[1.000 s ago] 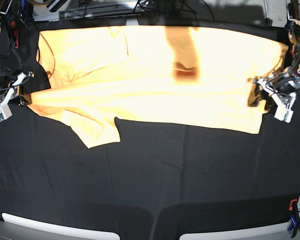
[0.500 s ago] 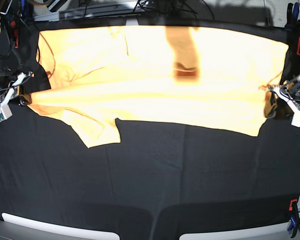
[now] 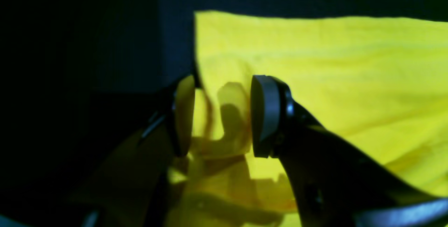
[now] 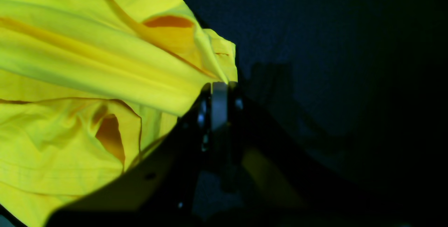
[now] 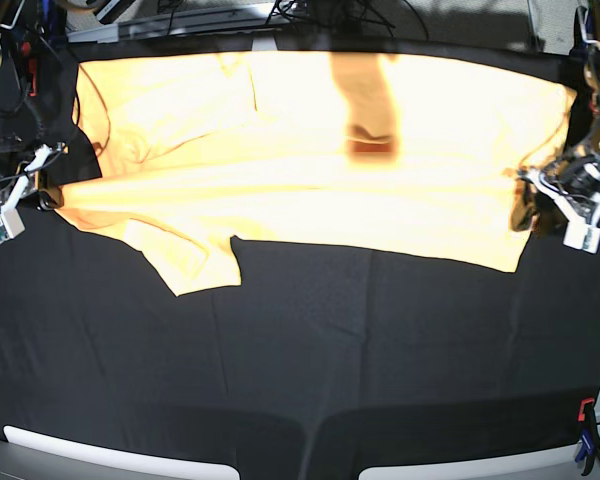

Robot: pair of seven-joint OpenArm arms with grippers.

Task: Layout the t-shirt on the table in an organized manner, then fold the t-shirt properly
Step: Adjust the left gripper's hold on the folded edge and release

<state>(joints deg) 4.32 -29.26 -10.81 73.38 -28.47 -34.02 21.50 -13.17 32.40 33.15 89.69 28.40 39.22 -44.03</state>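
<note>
The fingers of my left gripper are on both sides of the t-shirt's rumpled edge, and the t-shirt's corner lies past them. Next, my left gripper pinches that loose corner (image 5: 512, 262) and pulls it tight.
The pale orange-yellow t-shirt (image 5: 310, 170) lies spread across the far half of the black table (image 5: 310, 350), with one sleeve folded toward the front left. At the shirt's left edge my right gripper (image 5: 48, 195) is shut; the right wrist view shows its jaws (image 4: 218, 94) pinching a fold of the t-shirt (image 4: 87, 62). My left gripper (image 5: 528, 203) sits at the shirt's right edge. In the left wrist view it (image 3: 222, 115) stands open, pads apart, over the rumpled edge of the t-shirt (image 3: 332, 62).
A red-and-black clamp (image 5: 585, 430) grips the table's front right edge. White panels (image 5: 120, 460) line the front. Cables and gear (image 5: 180, 15) crowd the back edge. A brownish shadow band (image 5: 365, 100) falls across the shirt's upper middle.
My left gripper swung out to the right beyond the shirt's edge, then came back a little toward it. The right gripper and the shirt's left side have stayed put.
</note>
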